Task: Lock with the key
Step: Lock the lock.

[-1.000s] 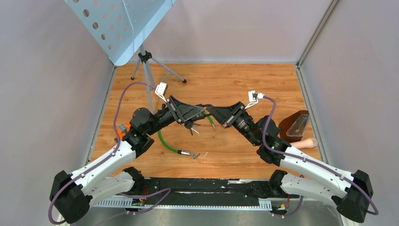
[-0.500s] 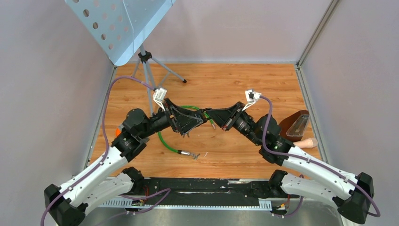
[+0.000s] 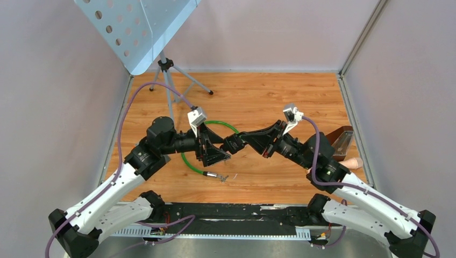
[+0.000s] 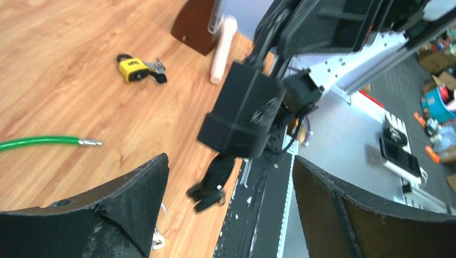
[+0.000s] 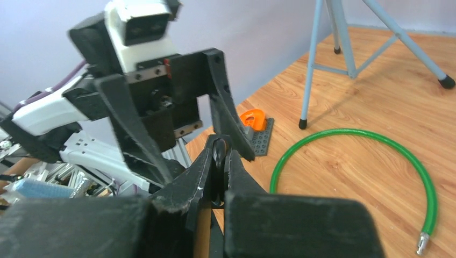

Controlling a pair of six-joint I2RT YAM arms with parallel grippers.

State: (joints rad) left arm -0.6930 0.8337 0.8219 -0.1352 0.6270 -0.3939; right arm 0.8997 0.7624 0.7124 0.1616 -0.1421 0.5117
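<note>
The black padlock will leave my right gripper on the wood floor (image 3: 263, 126) just past the green cable's slim end.
My right gripper (image 5: 218, 148) is shut on the shackle of a black padlock (image 5: 217, 156). From the left wrist view the key bunch (image 4: 211, 188) hangs below it, blurred. My left gripper (image 3: 215, 153) is open, its fingers (image 5: 223, 102) standing on either side of the right gripper's tip (image 3: 230, 144) with nothing gripped. A yellow padlock (image 4: 132, 68) lies on the wood floor with small keys beside it; in the top view it is hidden. A green cable (image 3: 188, 161) with a metal end (image 3: 215, 174) curves under the left gripper.
A music stand on a tripod (image 3: 166, 70) stands at the back left. A brown metronome (image 3: 336, 142) and a pale cylinder (image 3: 349, 163) sit at the right edge. An orange piece on a grey plate (image 5: 253, 119) lies behind the left gripper.
The left gripper has opened wide, let go of the black padlock's body and swung nearer. The right gripper, still shut on the black padlock's shackle, has moved slightly right and nearer.
</note>
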